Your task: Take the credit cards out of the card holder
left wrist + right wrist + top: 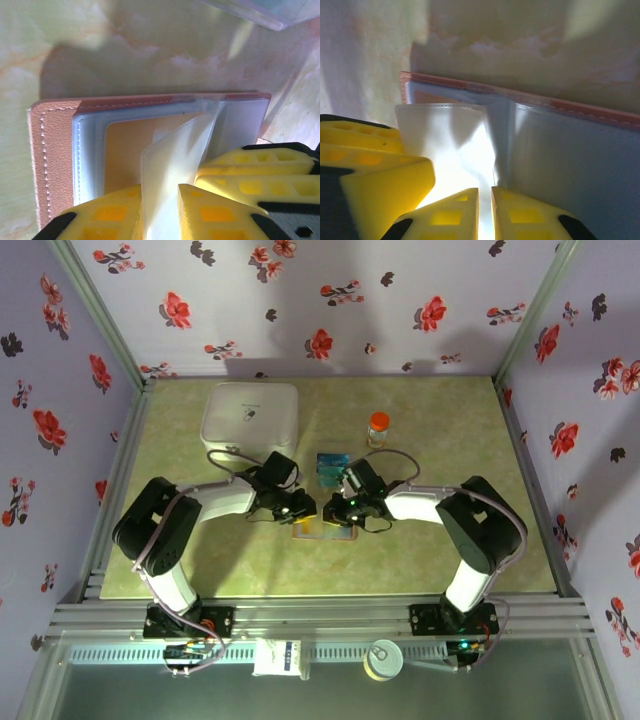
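Observation:
The raised clear leaf is empty and the gold card is beneath it. So next my left gripper lets go of the leaf and takes the gold card's pocket [95, 155].
The card holder [52, 150] lies open on the table, tan-brown cover down, its pale clear pockets facing up. In the top view it shows under both grippers [322, 531]. One translucent pocket leaf [172, 160] stands up from the fold. My left gripper [160, 192] is shut on this leaf, and in the top view it sits just left of centre [298, 505]. My right gripper [485, 192] pinches a clear leaf [450, 145] from the other side, jaws nearly together. Its fingers [260, 170] appear close beside the left ones. Teal-blue credit cards [333, 468] lie just behind the grippers.
A big white square box [250, 420] stands at the back left. An orange-capped bottle [378, 428] stands at the back, right of centre. A clear plastic tray's corner [260, 10] shows beyond the card holder. Floral walls close in the table.

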Available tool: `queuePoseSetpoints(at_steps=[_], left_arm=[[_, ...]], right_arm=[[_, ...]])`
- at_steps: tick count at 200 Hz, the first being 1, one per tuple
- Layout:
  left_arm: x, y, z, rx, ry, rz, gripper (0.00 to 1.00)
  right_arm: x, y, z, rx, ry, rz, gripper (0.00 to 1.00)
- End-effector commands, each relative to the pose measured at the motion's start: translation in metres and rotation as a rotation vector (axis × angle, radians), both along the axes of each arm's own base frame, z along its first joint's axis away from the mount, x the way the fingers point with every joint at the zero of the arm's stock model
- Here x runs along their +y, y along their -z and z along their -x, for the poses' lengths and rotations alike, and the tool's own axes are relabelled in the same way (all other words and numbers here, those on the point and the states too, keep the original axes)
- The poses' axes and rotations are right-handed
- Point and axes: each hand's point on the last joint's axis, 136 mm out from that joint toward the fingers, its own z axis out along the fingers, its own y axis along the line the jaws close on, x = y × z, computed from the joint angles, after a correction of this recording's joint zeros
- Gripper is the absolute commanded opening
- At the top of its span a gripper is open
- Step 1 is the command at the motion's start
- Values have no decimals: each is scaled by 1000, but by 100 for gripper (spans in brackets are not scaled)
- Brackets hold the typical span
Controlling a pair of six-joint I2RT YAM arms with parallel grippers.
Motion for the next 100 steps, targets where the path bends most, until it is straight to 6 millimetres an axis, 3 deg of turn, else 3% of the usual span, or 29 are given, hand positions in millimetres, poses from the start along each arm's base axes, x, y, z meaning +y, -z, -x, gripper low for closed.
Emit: queuePoseSetpoints(at_steps=[1, 22, 55, 100], left_arm=[[-10, -23, -6, -29, 8, 49, 21], [-13, -34, -6, -43, 14, 59, 22], [-26, -49, -2, -58, 45, 74, 28], [-53, -36, 4, -36, 97, 60, 37]], right_arm=[[1, -23, -3, -31, 12, -40, 18], [-7, -38, -7, -72, 29, -6, 22], [-38, -67, -12, -156, 79, 95, 24], [-87, -92, -14, -227, 186, 157, 26]])
